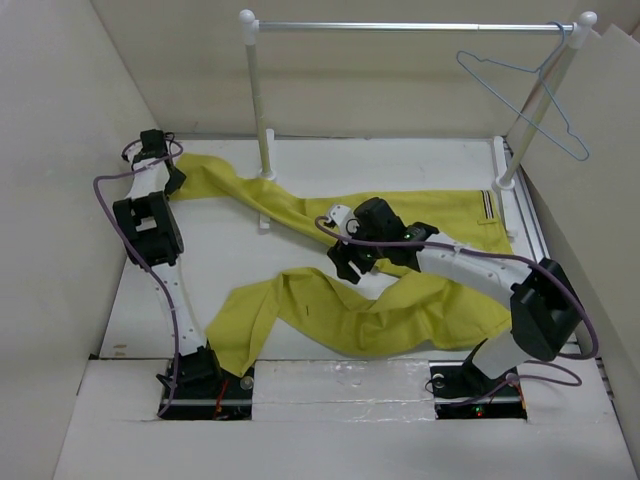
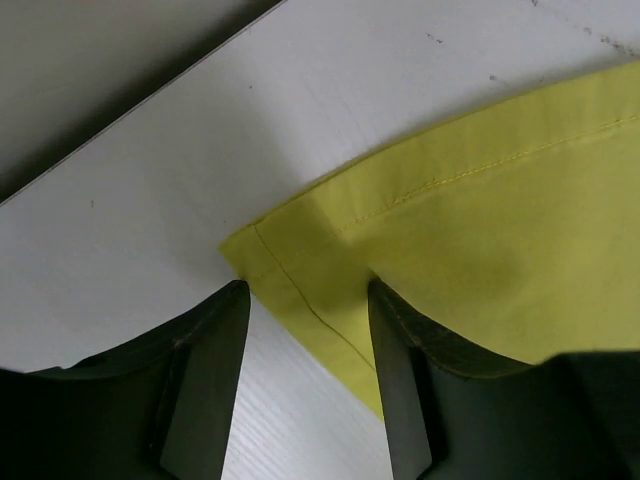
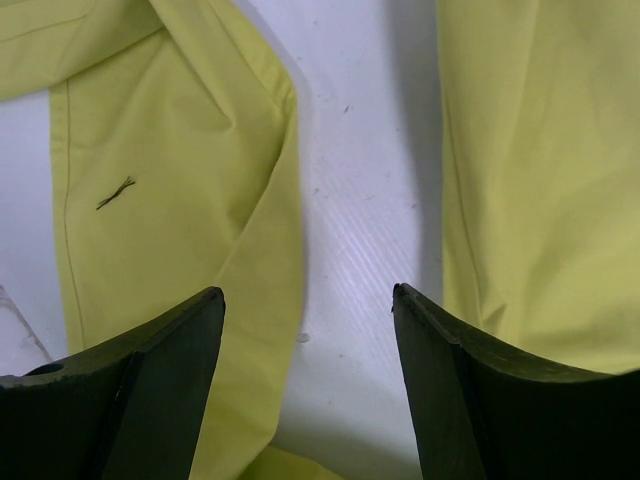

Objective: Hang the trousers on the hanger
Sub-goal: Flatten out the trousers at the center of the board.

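The upper leg slants from its hem, so my left gripper should grab the hem corner [image 2: 252,250] while my right gripper pulls the leg's middle toward the rail.
The mustard-yellow trousers [image 1: 400,310] lie spread on the white table, both legs running left and the striped waistband [image 1: 487,208] at the right. My left gripper [image 1: 175,183] is open at the far left, low over the hem corner of the upper leg [image 2: 480,240]; that corner lies between its fingers [image 2: 305,290]. My right gripper [image 1: 348,265] is open and empty above the bare strip between the two legs [image 3: 180,200], its fingers [image 3: 308,295] straddling the gap. The pale blue wire hanger [image 1: 520,112] hangs from the rail at the back right.
A white-posted rail with a metal bar [image 1: 400,26] stands across the back; its left post [image 1: 258,100] rises right beside the upper leg. Beige walls close in on the left, back and right. The table's near edge [image 1: 340,375] is by the arm bases.
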{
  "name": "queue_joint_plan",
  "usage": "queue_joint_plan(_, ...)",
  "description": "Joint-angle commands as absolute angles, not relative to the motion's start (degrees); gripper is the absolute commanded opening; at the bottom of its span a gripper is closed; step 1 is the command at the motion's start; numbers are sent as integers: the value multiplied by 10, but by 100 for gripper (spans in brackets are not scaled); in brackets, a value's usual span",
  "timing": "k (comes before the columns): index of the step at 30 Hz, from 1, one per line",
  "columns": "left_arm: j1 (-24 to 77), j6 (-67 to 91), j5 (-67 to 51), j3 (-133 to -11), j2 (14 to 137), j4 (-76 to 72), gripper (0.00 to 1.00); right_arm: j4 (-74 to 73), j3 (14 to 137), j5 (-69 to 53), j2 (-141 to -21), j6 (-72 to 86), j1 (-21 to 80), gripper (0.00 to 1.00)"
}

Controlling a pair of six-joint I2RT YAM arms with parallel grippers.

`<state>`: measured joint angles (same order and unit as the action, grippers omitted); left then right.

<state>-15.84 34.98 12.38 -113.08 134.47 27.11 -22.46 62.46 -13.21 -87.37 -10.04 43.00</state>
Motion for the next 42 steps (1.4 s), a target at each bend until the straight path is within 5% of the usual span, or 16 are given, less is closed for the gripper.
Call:
queue_joint_plan(1,-150,331,142,-1168,1374,300,37,-190,617,-142,-874,-84,442,73)
queue_joint_plan(2,-150,331,142,-1168,1374,300,37,-190,618,-141,-874,-83,442,73)
queue_joint_plan(4,-145,323,159,-1157,1376,302,15,-197,622,-136,-871,-88,442,73)
queue_joint_plan(7,-145,320,196,-1129,1369,309,0,-213,631,-124,-862,-98,442,74)
queue_joint_plan(19,-171,292,230,-916,1205,244,0,-225,620,-114,-836,-140,348,76)
queue_joint_plan(20,-165,292,218,-913,1198,242,0,-228,631,-131,-840,-148,342,76)
queue_joint_plan(21,-160,302,205,-912,1191,242,15,-229,636,-137,-845,-152,342,76)
queue_joint_plan(24,-141,316,196,-921,1169,237,20,-222,644,-148,-851,-154,342,76)
queue_joint_plan(28,-141,330,174,-950,1186,244,39,-214,645,-156,-855,-144,354,76)
queue_joint_plan(34,-141,309,163,-1034,1297,304,49,-211,645,-147,-862,-134,373,76)
queue_joint_plan(38,-141,289,182,-1041,1326,337,26,-202,637,-133,-872,-121,353,77)
queue_joint_plan(39,-148,280,184,-1028,1319,326,2,-200,637,-128,-876,-120,340,77)
queue_joint_plan(42,-164,267,197,-988,1288,333,0,-186,652,-112,-898,-112,314,77)
